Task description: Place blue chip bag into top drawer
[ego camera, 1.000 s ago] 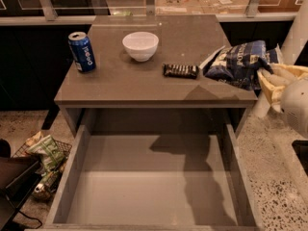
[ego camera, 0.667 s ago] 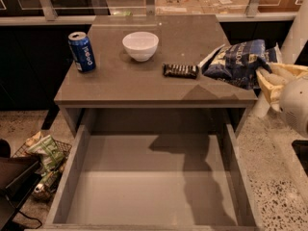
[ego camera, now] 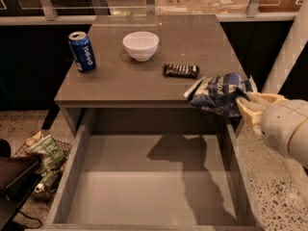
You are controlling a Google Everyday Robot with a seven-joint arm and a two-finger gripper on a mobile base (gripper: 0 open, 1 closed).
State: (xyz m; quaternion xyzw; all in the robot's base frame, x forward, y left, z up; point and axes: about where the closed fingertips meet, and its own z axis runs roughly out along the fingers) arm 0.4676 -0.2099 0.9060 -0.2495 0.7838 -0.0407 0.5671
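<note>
Next, my gripper lets go of the blue chip bag near the middle of the top drawer's grey bottom (ego camera: 176,160), below the candy bar.
The blue chip bag (ego camera: 219,93), crumpled navy foil with white lettering, hangs in the air over the table's front right corner and the open top drawer's right side. My gripper (ego camera: 246,106), cream-coloured, comes in from the right and is shut on the bag's right end. The top drawer (ego camera: 144,196) is pulled out wide below the grey table (ego camera: 144,83); its flat grey bottom holds nothing.
On the table stand a blue soda can (ego camera: 82,51) at the left, a white bowl (ego camera: 140,45) in the middle and a small dark candy bar (ego camera: 180,70) just left of the bag. A wire basket with packets (ego camera: 45,155) sits on the floor at the left.
The bag has moved forward and down with my gripper, from above the table's right edge towards the drawer's right side. The view has not shifted.
</note>
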